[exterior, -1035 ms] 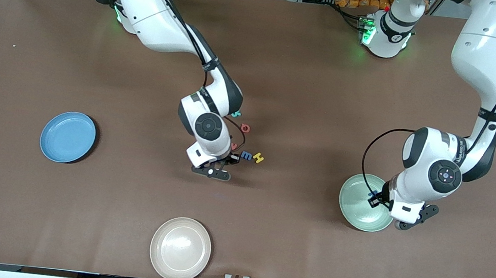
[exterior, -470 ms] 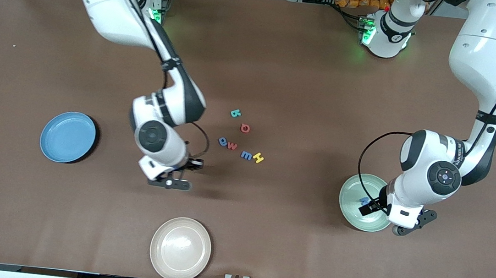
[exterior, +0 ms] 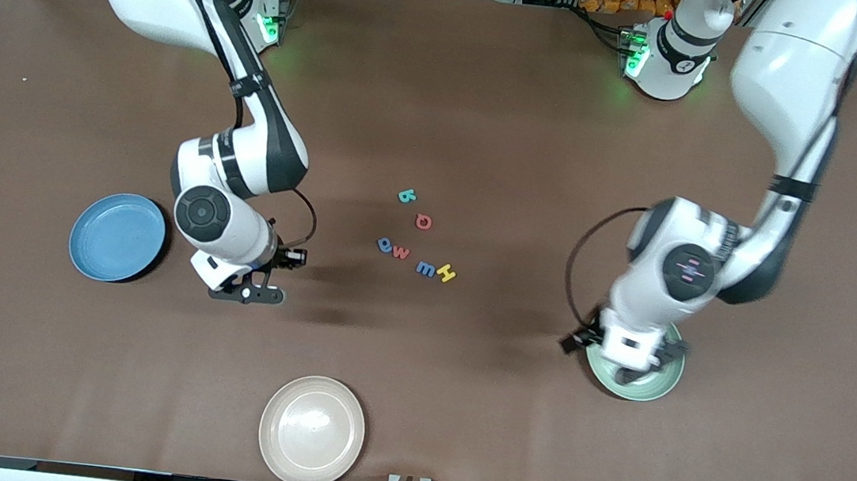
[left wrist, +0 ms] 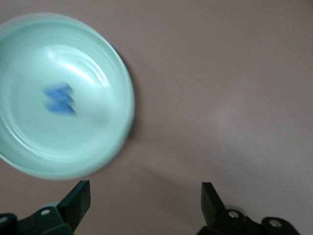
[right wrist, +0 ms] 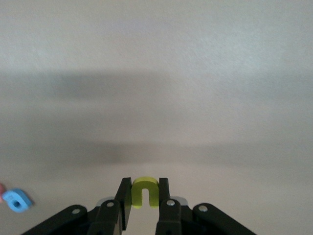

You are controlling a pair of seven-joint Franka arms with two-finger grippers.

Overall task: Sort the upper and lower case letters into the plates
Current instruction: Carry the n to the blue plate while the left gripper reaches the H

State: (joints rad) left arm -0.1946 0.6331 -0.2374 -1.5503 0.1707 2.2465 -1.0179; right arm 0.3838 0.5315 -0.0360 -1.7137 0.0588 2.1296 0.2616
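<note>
The robot's right gripper needs to release the yellow-green letter, now hanging over bare table, near the middle of the empty blue plate (exterior: 130, 243).
My right gripper (exterior: 291, 256) is shut on a small yellow-green letter (right wrist: 145, 193) and hangs over bare table between the bright blue plate (exterior: 117, 236) and the loose letters. Its closed fingers (right wrist: 125, 196) show in the right wrist view. The blue plate holds nothing. My left gripper (exterior: 581, 343) is open and empty over the table, at the edge of the mint green plate (exterior: 648, 383). In the left wrist view the mint plate (left wrist: 112, 63) holds one blue letter (left wrist: 58, 99). Loose on the table lie a teal letter (exterior: 407, 196), a red letter (exterior: 423, 221), and several more.
The other loose letters are a blue one (exterior: 385, 245), a red one (exterior: 401, 252), a blue one (exterior: 425, 269) and a yellow one (exterior: 446, 273). A beige plate (exterior: 311, 431) sits near the table edge closest to the front camera.
My right gripper has moved from the letter cluster toward the blue plate, carrying the yellow-green letter. My left gripper has let the blue letter go into the mint plate and shifted toward the table's middle.
</note>
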